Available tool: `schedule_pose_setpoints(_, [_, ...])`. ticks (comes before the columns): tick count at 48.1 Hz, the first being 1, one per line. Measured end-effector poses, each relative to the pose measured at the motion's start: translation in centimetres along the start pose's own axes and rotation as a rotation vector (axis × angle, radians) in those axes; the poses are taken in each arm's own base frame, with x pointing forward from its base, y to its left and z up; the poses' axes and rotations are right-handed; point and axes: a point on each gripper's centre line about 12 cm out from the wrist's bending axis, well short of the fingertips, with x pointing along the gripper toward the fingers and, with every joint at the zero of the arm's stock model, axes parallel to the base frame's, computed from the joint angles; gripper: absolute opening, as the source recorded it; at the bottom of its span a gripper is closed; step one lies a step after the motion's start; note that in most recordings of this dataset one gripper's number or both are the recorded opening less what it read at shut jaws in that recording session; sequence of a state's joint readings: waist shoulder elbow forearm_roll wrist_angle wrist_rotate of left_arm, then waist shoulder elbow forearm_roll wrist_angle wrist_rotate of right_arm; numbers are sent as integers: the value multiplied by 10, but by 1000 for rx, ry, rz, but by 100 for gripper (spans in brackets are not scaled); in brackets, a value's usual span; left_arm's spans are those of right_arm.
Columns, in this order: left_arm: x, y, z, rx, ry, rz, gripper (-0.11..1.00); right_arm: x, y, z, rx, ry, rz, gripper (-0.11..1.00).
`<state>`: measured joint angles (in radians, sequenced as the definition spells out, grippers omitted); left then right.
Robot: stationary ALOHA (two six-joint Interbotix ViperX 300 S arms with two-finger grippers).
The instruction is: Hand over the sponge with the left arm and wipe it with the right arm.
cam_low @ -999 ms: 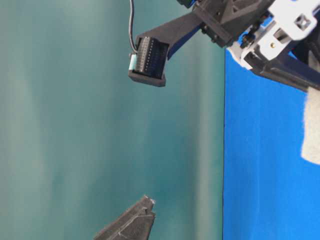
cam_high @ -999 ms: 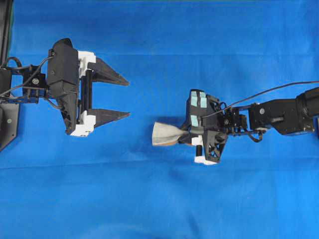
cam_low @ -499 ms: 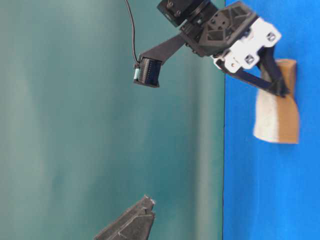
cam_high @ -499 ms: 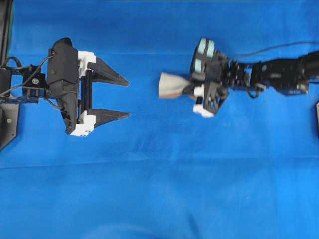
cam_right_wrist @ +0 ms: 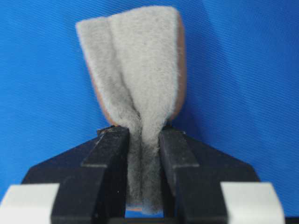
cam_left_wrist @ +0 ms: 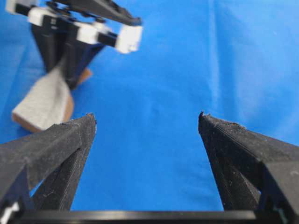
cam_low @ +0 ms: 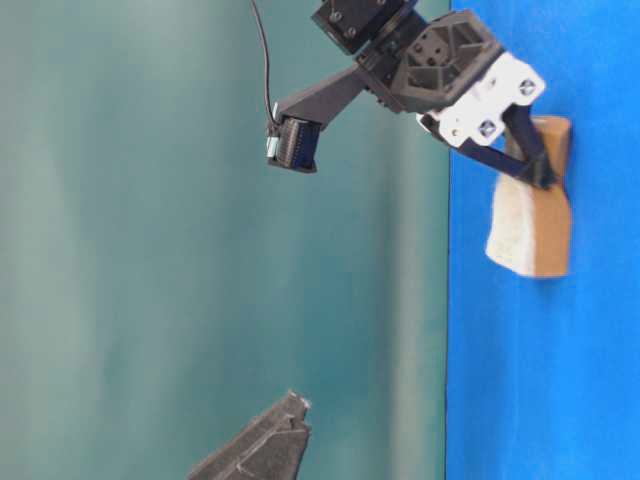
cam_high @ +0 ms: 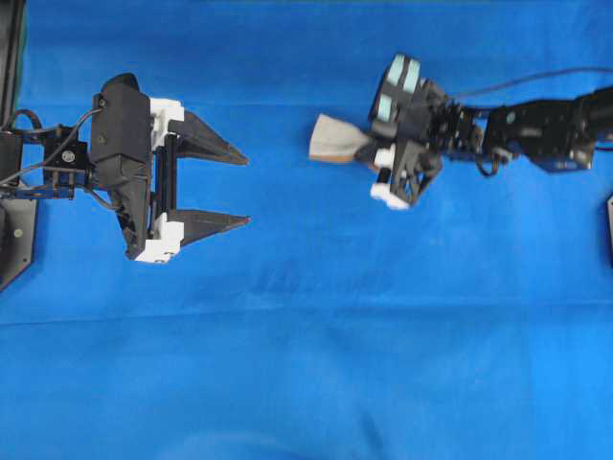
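Note:
Next, my right gripper lets go of the sponge on the blue cloth straight ahead of my left gripper's open fingers [cam_high: 338, 192].
The sponge [cam_high: 335, 137] is pinched at one end by my right gripper [cam_high: 367, 149], which is shut on it and squeezes it into a fold. Its grey fuzzy face [cam_right_wrist: 135, 60] fans out ahead of the black fingers [cam_right_wrist: 110, 149], with an orange-brown layer along the edge. From table level the sponge [cam_low: 530, 220] lies against the blue cloth with its brown side outward. My left gripper [cam_high: 245, 189] stands wide open at the left with nothing between its fingers. In its wrist view the sponge [cam_left_wrist: 44, 100] sits ahead and to the left of the left gripper [cam_left_wrist: 146, 116].
A blue cloth [cam_high: 316, 345] covers the whole table. The left arm's black base [cam_high: 14, 230] sits at the left edge. A thin cable [cam_high: 517, 81] runs along the right arm. A teal wall [cam_low: 150, 250] fills the table-level view's left side.
My right gripper has carried the sponge from the table's middle toward the top of the overhead view, then a little further up. The left arm has not moved.

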<state>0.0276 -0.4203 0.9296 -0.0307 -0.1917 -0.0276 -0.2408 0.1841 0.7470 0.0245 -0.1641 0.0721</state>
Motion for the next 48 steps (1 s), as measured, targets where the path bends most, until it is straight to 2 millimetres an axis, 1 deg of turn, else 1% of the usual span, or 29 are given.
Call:
schedule_pose_setpoints(5, [0,0,0,3,0,1,86,-1,30,-4,-24,6,55,23])
schedule_pose_setpoints(15, [0,0,0,2,0,0,86,-8,97,-12,-84,11,181,23])
schedule_pose_setpoints(20, [0,0,1,3,-2,0,86,-12,120,-16,-107,14,227,23])
schedule_pose_setpoints(25, [0,0,0,3,0,0,86,-14,132,-19,-116,19,250,23])
schedule_pose_setpoints(30, [0,0,0,3,0,1,86,-13,132,-18,-114,17,249,23])
schedule_pose_setpoints(34, [0,0,0,3,0,1,86,-11,124,-16,-113,16,233,23])
schedule_pose_setpoints(39, [0,0,0,2,0,0,86,-6,101,-14,-90,28,188,23])
schedule_pose_setpoints(42, [0,0,0,0,0,1,86,-4,83,-13,-70,34,152,23])
schedule_pose_setpoints(48, [0,0,0,-2,2,0,86,0,53,-10,-44,36,97,23])
